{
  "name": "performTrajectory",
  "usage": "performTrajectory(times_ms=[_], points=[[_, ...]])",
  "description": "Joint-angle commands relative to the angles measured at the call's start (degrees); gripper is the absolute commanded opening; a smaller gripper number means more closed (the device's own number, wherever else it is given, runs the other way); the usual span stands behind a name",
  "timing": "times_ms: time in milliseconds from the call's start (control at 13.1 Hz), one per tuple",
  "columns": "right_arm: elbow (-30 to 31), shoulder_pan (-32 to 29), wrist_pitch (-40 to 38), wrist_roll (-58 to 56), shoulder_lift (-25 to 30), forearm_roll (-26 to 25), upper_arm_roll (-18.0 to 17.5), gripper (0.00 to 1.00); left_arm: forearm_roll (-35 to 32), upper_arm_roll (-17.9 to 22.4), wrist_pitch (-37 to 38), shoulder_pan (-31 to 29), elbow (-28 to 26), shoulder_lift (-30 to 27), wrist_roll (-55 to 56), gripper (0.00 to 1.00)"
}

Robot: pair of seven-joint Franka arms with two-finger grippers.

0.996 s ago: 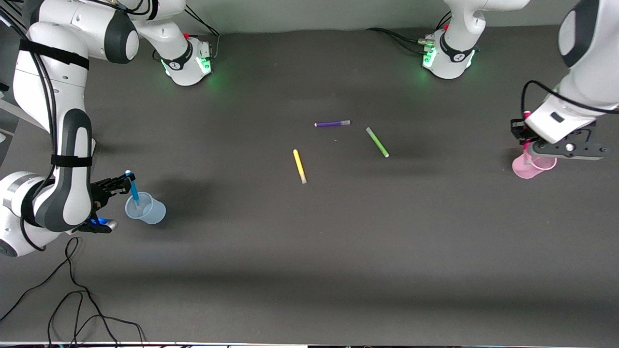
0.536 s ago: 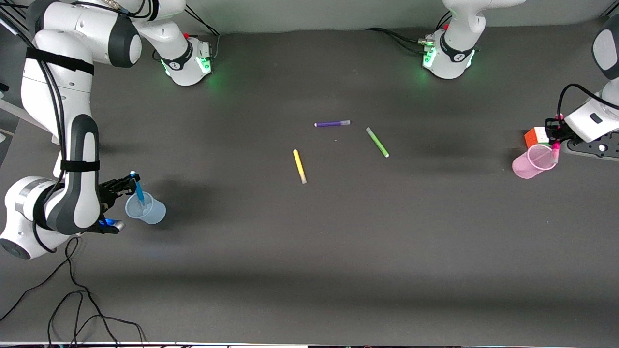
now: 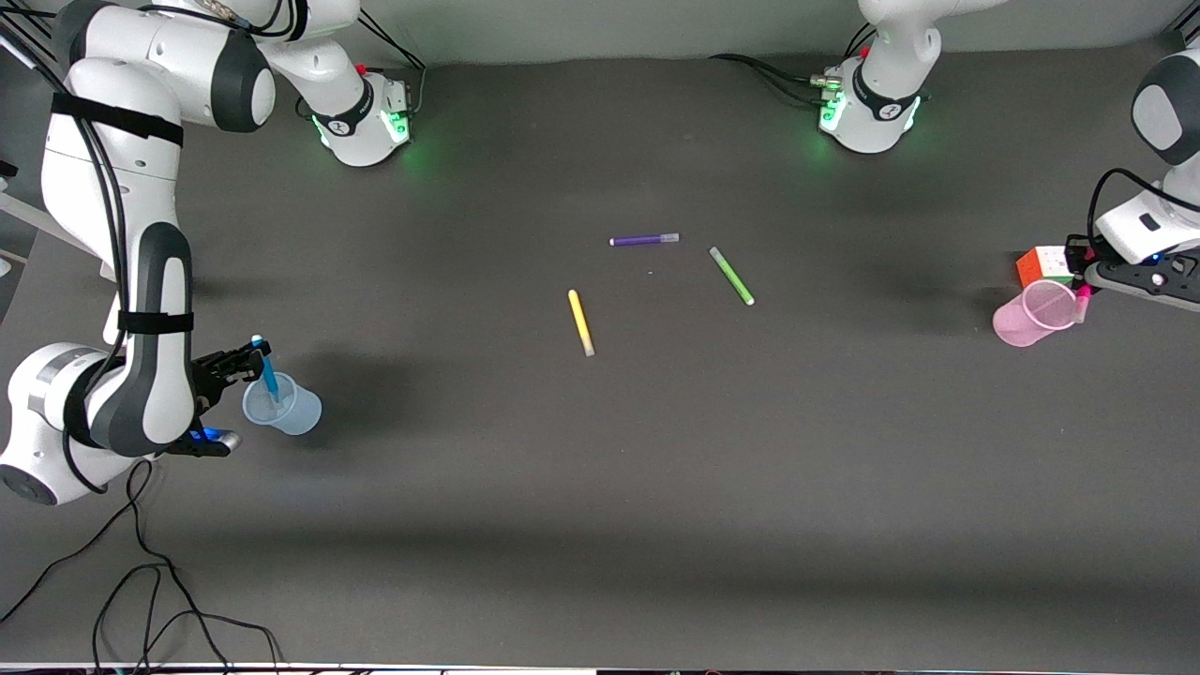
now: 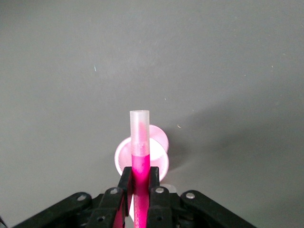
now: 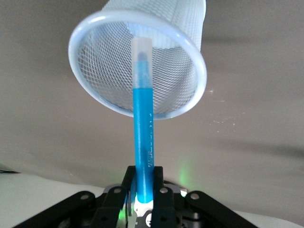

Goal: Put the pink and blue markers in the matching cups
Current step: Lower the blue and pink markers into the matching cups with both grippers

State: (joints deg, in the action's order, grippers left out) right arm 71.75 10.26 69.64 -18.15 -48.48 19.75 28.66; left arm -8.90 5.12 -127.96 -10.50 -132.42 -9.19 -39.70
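Observation:
The left gripper should release the pink marker, now still held well above the cup's rim, inside the pink cup (image 3: 1039, 313) (image 4: 146, 154) beside the coloured puzzle cube.
The pale blue cup (image 3: 281, 405) stands toward the right arm's end of the table. My right gripper (image 3: 246, 364) is shut on the blue marker (image 3: 266, 368), which slants down with its clear-capped end at the cup's mouth. In the right wrist view the blue marker (image 5: 142, 114) crosses the rim of the blue cup (image 5: 114, 71), with the right gripper (image 5: 143, 173) shut round its shaft. The pale pink cup (image 3: 1031, 314) stands toward the left arm's end. My left gripper (image 3: 1087, 281) is shut on the pink marker (image 3: 1081, 302), well above the cup's rim. From the left wrist, the pink marker (image 4: 140, 147) lies across the pink cup (image 4: 159, 142) in the left gripper (image 4: 139, 175).
A purple marker (image 3: 644, 240), a green marker (image 3: 731, 276) and a yellow marker (image 3: 580, 322) lie mid-table. A coloured puzzle cube (image 3: 1042, 265) sits next to the pink cup, slightly farther from the front camera. Loose cables (image 3: 141, 581) trail near the front edge at the right arm's end.
My left gripper has carried the pink marker from over the pink cup toward the table's end, uncovering the cube. The right gripper and blue marker shifted only slightly.

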Motion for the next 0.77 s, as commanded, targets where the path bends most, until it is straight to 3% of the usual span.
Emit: performTrajectory(times_ms=[0,153,306,383,460,536,690], points=[[-3.1,-0.51,-0.82,-0.48,-1.96,1.26,0.16,0.0,7.44,2.24,-1.77,-0.4,-1.88,-2.68,-17.87,0.0],[-3.89,-0.59,-1.26,-0.39,-2.05,1.26,0.16,0.0,22.45,5.5,-1.07,-1.36,-2.84,-1.37,-36.85,0.0],[-3.89,-0.86,-1.34,-0.39,-2.05,1.26,0.16,0.0,29.53,5.95,0.16,-4.77,-3.02,0.48,-48.84,0.0],[-3.98,-0.86,-1.34,-0.22,-2.05,1.26,0.16,0.05,32.77,5.95,0.43,-6.01,-3.02,1.53,-55.15,0.0],[-4.16,-0.86,-1.34,0.22,-2.23,1.26,0.16,0.61,37.94,6.04,0.87,-7.41,-3.11,2.58,-62.79,0.0],[-4.16,-0.86,-1.34,1.18,-2.23,1.26,0.16,0.99,42.34,6.13,2.26,-9.34,-3.02,4.42,-69.82,0.0],[-4.16,-0.86,-1.34,1.54,-1.97,1.26,0.16,1.0,48.16,6.04,3.07,-12.34,-3.02,8.38,-79.95,0.0]])
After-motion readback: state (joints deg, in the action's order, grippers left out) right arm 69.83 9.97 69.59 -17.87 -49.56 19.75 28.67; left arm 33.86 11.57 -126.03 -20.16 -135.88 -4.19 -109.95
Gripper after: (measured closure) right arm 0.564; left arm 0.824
